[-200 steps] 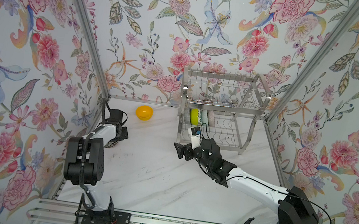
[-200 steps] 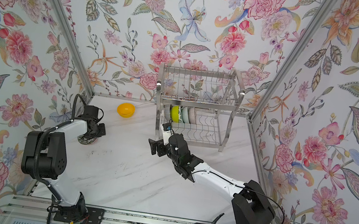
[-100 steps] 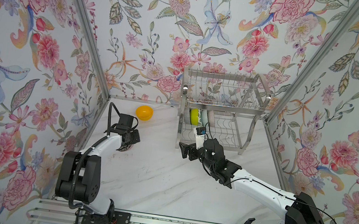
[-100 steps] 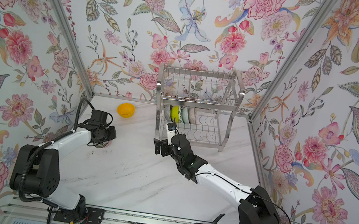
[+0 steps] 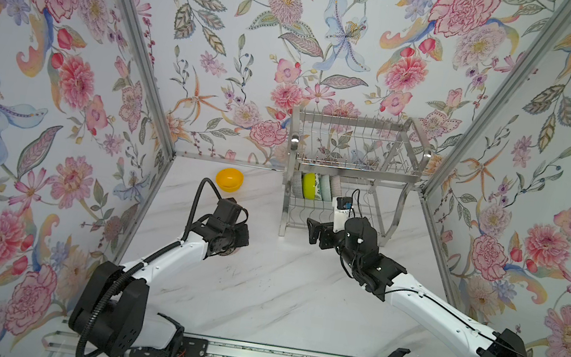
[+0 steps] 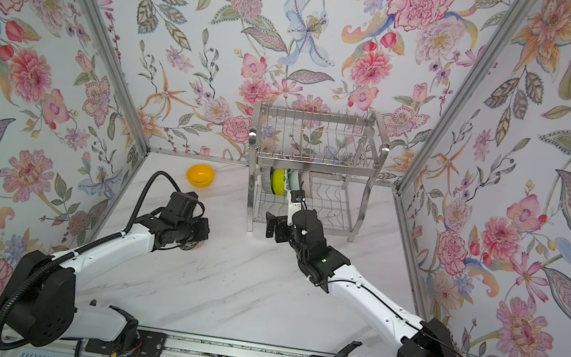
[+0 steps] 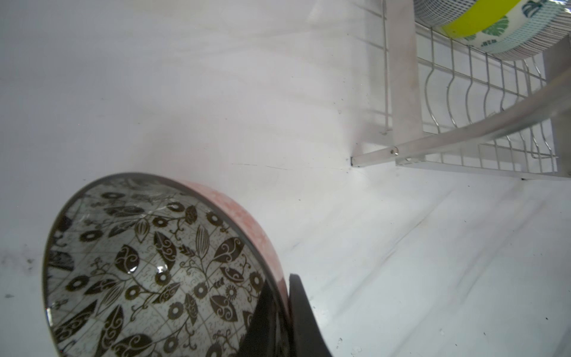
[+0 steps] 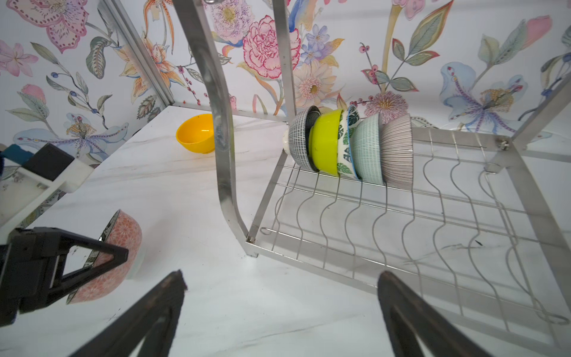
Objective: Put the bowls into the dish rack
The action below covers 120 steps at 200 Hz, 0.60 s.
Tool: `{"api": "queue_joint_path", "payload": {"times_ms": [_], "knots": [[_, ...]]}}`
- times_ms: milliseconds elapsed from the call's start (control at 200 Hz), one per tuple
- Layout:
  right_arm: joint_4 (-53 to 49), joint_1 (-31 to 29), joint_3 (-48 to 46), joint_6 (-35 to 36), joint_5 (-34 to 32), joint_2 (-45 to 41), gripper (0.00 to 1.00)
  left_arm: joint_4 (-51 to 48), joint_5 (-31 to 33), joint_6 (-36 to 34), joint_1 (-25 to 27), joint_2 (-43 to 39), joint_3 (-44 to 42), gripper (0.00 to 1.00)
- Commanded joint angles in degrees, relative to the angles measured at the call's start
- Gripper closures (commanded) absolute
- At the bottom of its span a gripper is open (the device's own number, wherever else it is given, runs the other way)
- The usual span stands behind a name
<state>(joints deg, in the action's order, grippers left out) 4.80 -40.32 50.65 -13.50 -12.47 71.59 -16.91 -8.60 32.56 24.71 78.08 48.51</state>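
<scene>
My left gripper is holding the bowl and will let go of it on the white marble tabletop point(image 5: 318, 258) point(image 7: 483, 233) just in front of the dish rack.
My left gripper point(image 7: 285, 306) is shut on the rim of a bowl point(image 7: 154, 272), dark floral inside and pink outside. It holds the bowl tilted on edge just above the table, left of the dish rack point(image 5: 353, 173). In both top views the gripper point(image 5: 235, 235) hides most of that bowl. Several bowls stand on edge in the rack's lower tier, among them a lime-green one point(image 8: 324, 142) and a ribbed one point(image 8: 397, 151). An orange-yellow bowl point(image 5: 229, 179) sits upright near the back wall. My right gripper point(image 8: 281, 278) hangs open and empty at the rack's front left leg point(image 8: 222, 123).
The rack's upper tier point(image 6: 313, 160) holds nothing I can see. Wavy divider wires point(image 8: 432, 216) to the right of the racked bowls are free. Floral walls close in the table on three sides. White marble tabletop point(image 5: 278, 293) lies between the two arms.
My left arm has carried the floral bowl from the left wall toward the middle of the table, nearer the rack. The right gripper has shifted slightly toward the rack and stays open.
</scene>
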Motion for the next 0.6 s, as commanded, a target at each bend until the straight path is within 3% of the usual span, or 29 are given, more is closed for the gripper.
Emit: {"api": "queue_joint_path", "payload": {"times_ms": [0, 295, 595], "knots": [[-4.0, 2.7, -1.1, -1.3, 1.9, -2.9, 0.01, 3.9, 1.4, 3.9, 5.2, -0.6, 1.1, 1.00], [-8.9, 11.3, -4.2, -6.0, 4.9, -10.3, 0.02, 5.5, 4.0, 6.1, 20.5, 12.0, 12.6, 1.00], [-11.9, 18.3, -7.4, -9.7, 7.1, -16.6, 0.02, 1.3, 4.3, 3.2, 27.9, 27.2, 28.4, 1.00]]}}
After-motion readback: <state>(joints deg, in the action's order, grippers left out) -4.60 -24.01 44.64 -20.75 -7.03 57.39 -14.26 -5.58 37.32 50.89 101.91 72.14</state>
